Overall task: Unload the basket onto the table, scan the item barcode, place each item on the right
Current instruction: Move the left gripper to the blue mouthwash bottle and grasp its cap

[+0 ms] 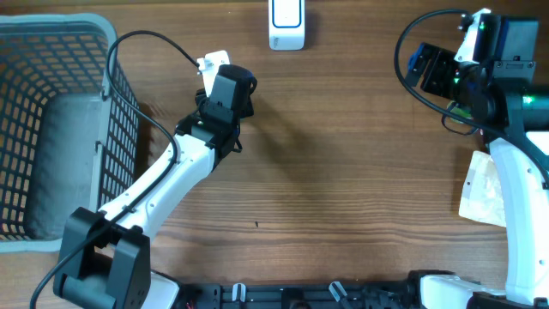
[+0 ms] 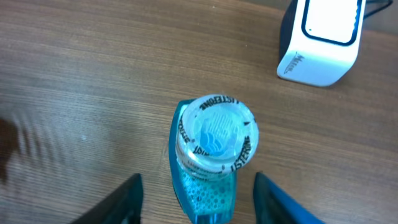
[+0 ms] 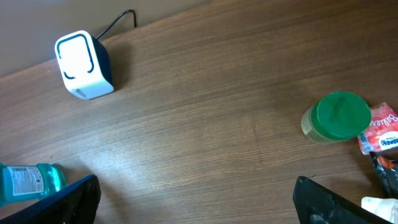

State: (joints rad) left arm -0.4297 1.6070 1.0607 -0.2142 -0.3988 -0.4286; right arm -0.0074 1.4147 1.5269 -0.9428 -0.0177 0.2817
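The bottle is standing upright with its barcode label on its side, so the robot's left gripper will first take its cap (image 2: pixel 216 135) and lay the bottle down with the label up.
A bottle of blue mouthwash (image 2: pixel 208 186) with a clear printed cap (image 2: pixel 216 138) sits between my left gripper's fingers (image 2: pixel 198 190), seen cap-on. A gap of bare wood shows on each side of it, so the jaws stand open around it without touching. In the overhead view the left gripper (image 1: pixel 230 90) covers the bottle. The white barcode scanner (image 1: pixel 286 24) stands at the table's far edge, up and to the right of the bottle (image 2: pixel 320 40). My right gripper (image 3: pixel 196 193) is open over bare wood, far right (image 1: pixel 429 69). The bottle (image 3: pixel 28 180) also shows at that view's left edge.
A grey wire basket (image 1: pixel 51 129) fills the left side of the table. A green-lidded jar (image 3: pixel 336 117) and snack packets (image 3: pixel 379 130) lie near the right gripper. A pale bag (image 1: pixel 485 189) rests at the right edge beside the right arm.
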